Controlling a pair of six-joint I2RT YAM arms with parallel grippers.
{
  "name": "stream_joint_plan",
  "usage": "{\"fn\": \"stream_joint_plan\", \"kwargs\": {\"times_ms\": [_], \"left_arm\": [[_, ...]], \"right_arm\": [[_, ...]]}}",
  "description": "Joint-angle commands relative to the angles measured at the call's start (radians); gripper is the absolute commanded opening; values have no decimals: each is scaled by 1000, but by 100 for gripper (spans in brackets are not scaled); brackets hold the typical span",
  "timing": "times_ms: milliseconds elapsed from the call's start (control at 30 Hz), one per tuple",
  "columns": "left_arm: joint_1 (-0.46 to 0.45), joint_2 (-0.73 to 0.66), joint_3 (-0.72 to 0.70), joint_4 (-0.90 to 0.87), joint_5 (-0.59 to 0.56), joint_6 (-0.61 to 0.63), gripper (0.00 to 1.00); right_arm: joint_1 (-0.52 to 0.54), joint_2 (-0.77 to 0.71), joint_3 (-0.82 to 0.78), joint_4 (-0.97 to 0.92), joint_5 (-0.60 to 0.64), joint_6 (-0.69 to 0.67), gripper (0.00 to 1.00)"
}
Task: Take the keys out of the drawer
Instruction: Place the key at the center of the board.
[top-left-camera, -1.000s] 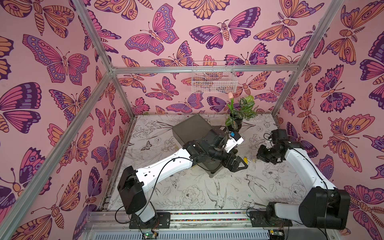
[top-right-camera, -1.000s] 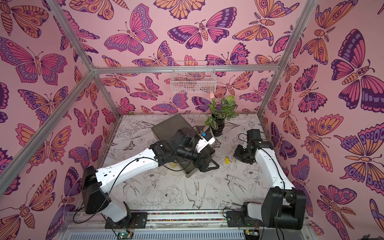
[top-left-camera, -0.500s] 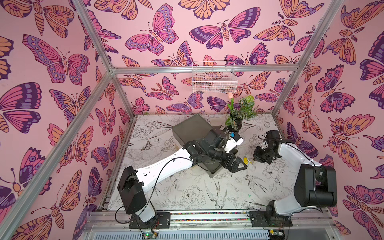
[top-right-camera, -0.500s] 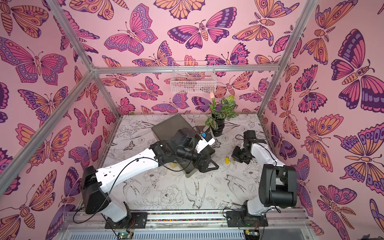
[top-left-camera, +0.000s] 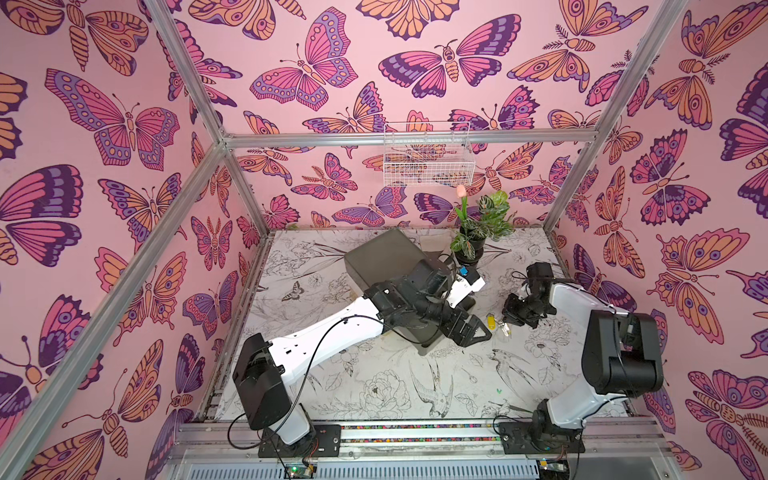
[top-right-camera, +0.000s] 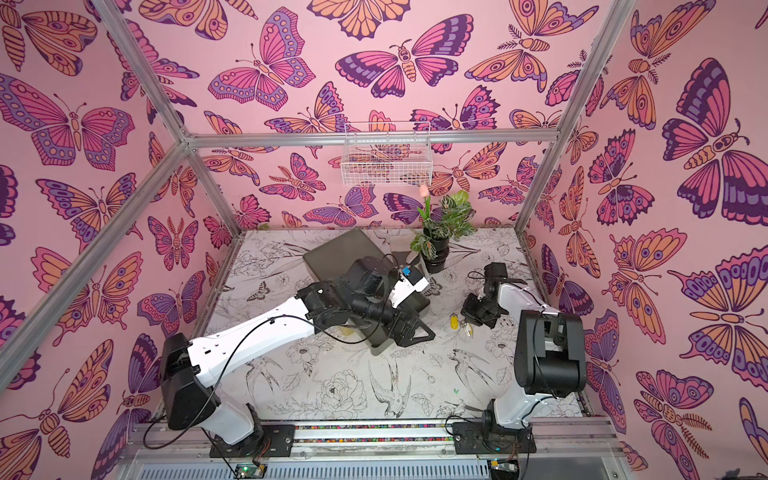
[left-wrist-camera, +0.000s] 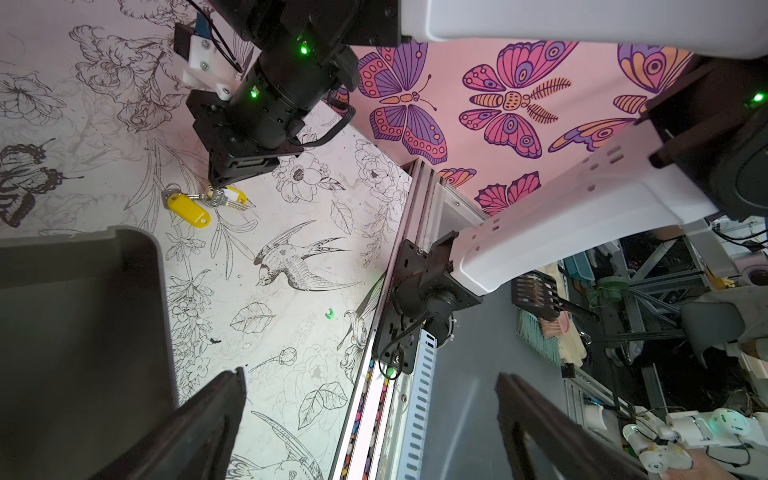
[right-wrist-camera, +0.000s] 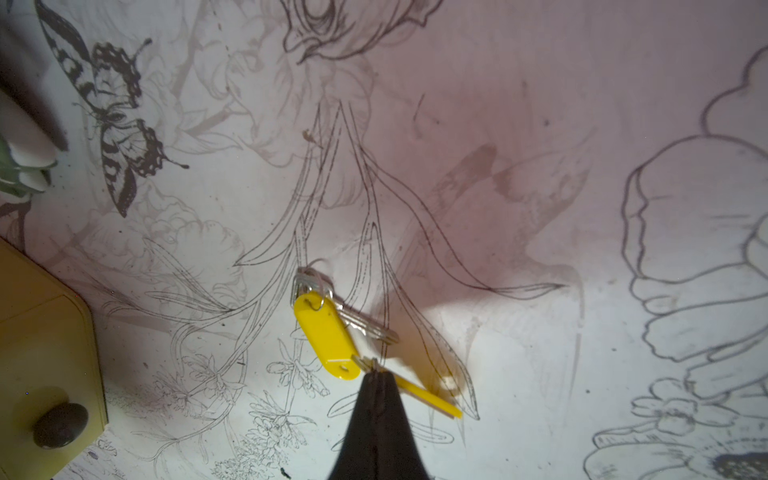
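Note:
The robot's right gripper will let go of the keys on the flower-printed table (top-left-camera: 496, 320) (right-wrist-camera: 365, 280) next to the drawer's knobbed front.
The keys (right-wrist-camera: 326, 336) are a ring of small metal keys with yellow tags, low over the flower-printed table just right of the drawer. They show in both top views (top-left-camera: 491, 322) (top-right-camera: 454, 322) and in the left wrist view (left-wrist-camera: 185, 206). My right gripper (right-wrist-camera: 374, 372) is shut on the bunch at its tip, also seen from above (top-left-camera: 509, 322) and from the left wrist (left-wrist-camera: 218, 180). The dark grey drawer (left-wrist-camera: 83, 332) stands pulled out of its cabinet (top-left-camera: 386, 257), and its knobbed front (right-wrist-camera: 60, 424) shows beside the keys. My left gripper (left-wrist-camera: 370, 376) hangs open and empty over the drawer's front corner (top-left-camera: 478, 332).
A potted plant (top-left-camera: 473, 245) stands at the back of the table to the right of the cabinet. A white wire basket (top-left-camera: 428, 160) hangs on the back wall. The metal base rail (left-wrist-camera: 399, 332) runs along the table's front edge. A tiny green scrap (left-wrist-camera: 329, 313) lies near it.
The right arm's elbow has swung up and inward, and its shut gripper has edged left toward the drawer. The yellow-tagged keys stay in about the same place. The left arm has not moved.

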Motion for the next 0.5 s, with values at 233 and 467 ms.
{"fn": "stream_joint_plan", "kwargs": {"times_ms": [233, 467], "left_arm": [[3, -45, -33, -17, -34, 29, 100], [5, -64, -42, -18, -57, 35, 100]], "right_arm": [[-7, 54, 31, 31, -7, 12, 0], [-7, 87, 87, 27, -15, 20, 0]]}}
